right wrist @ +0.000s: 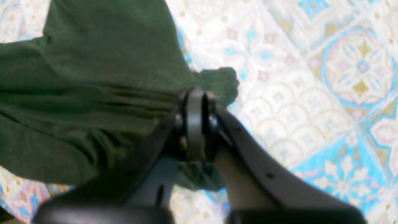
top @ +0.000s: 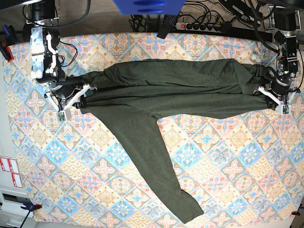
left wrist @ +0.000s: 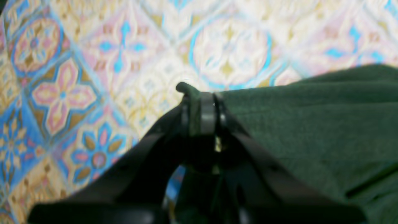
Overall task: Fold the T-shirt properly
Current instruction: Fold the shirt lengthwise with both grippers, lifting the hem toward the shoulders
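Next, my right gripper lets go of the T-shirt's pinched edge on the back layer at the T-shirt's end [top: 84, 91] [right wrist: 191, 158] nearest the clamps.
The dark olive-green T-shirt [top: 166, 90] is stretched out in a long band across the far half of the table. One long sleeve [top: 156, 171] trails toward the front edge. At the band's right end my left gripper [top: 261, 92] is shut on the fabric. The left wrist view shows the cloth [left wrist: 311, 124] pinched in the closed left gripper [left wrist: 203, 105]. The band's left end is clamped in my right gripper [top: 84, 95]. In the right wrist view a bunched fold [right wrist: 220, 82] pokes out past the closed right gripper [right wrist: 197, 102], and the shirt [right wrist: 93, 77] spreads to its left.
A tablecloth [top: 228, 156] with colourful tile patterns covers the table. A power strip [top: 202, 26] and cables run along the back edge, with a blue object [top: 147, 5] above them. Red-handled clamps [top: 5, 50] grip the table's left side.
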{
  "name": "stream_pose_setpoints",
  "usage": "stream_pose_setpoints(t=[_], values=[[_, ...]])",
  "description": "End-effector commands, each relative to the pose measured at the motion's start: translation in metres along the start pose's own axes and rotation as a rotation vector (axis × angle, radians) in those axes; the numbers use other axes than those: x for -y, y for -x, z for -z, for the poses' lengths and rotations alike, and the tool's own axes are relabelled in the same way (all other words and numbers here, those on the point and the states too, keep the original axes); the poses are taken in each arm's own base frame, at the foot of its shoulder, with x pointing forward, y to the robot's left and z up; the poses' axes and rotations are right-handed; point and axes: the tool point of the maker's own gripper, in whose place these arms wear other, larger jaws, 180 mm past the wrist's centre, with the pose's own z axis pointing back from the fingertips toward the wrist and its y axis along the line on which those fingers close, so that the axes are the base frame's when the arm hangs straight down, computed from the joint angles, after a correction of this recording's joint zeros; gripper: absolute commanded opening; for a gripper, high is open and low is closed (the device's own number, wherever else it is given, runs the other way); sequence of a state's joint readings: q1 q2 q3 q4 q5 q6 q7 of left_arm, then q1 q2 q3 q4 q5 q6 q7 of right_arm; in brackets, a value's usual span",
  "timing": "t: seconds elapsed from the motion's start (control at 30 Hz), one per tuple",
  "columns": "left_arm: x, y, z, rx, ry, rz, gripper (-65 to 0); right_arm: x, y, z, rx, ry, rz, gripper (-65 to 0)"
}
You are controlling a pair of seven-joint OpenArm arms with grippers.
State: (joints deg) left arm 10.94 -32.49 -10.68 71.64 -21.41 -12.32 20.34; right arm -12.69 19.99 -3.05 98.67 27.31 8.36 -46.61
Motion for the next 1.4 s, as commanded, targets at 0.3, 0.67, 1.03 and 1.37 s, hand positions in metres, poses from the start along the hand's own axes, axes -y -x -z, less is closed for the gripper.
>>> stream_pose_setpoints(t=[0.3, 0.67, 1.03, 1.37], values=[[-0.010, -0.003, -0.005, 0.014, -0.012, 0.021, -65.0, 0.001, 0.008, -0.007, 0.001, 0.001, -0.004, -64.8], [-0.024, 0.001, 0.006, -0.007, -0.048, -0.016, -65.0, 0.004, 0.020, -0.009, -0.023, 0.009, 0.003, -64.8], [-0.033, -0.007, 0.005, 0.004, -0.060, 0.001, -65.0, 0.022, 0.019, -0.016, -0.015, 0.054, 0.028, -64.8], [-0.009, 0.014, 0.010, -0.052, -0.027, 0.063, -64.6, 0.020, 0.021, -0.013, -0.023, 0.048, 0.034, -64.6]])
